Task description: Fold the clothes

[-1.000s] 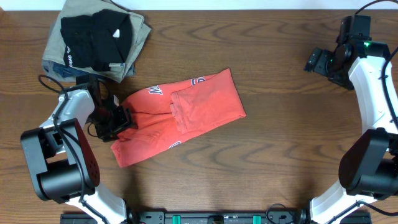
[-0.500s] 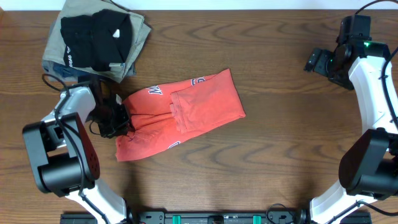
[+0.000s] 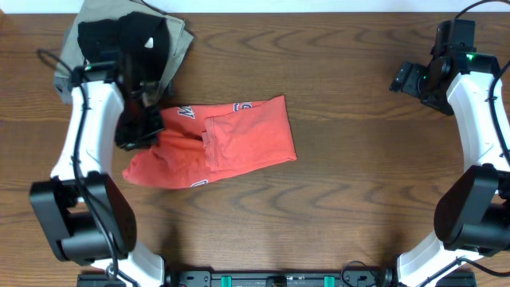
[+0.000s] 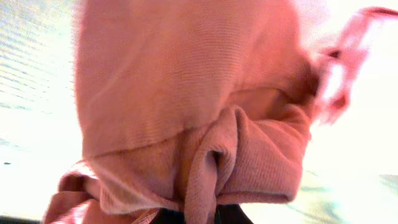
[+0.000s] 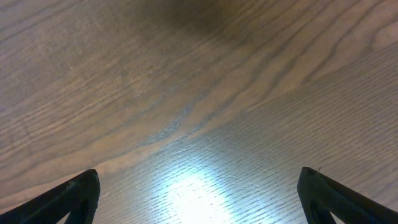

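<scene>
The robot's left gripper needs to release the bunched end of the T-shirt at the straight folded edge [image 3: 297, 146] next to the bare wooden table.
The clothes [image 3: 231, 139], a red-orange T-shirt with white lettering, lie partly folded left of the table's middle. My left gripper [image 3: 142, 131] is shut on the shirt's left end, which is bunched and lifted. In the left wrist view the pinched fabric [image 4: 205, 168] fills the frame and hangs in folds from the jaws, whose fingers are almost hidden. My right gripper [image 3: 408, 78] hovers at the far right, away from the shirt. In the right wrist view its fingertips [image 5: 74, 193] stand wide open over bare wood.
A folded black garment [image 3: 119, 36] lies on a folded khaki garment [image 3: 179, 40] at the back left corner, just behind my left arm. The wooden table [image 3: 358, 175] stretches bare to the right of the shirt.
My left gripper has shut on the shirt's left end and moved toward the back, pulling the whole shirt leftward and lifting the end. The right arm has not moved.
</scene>
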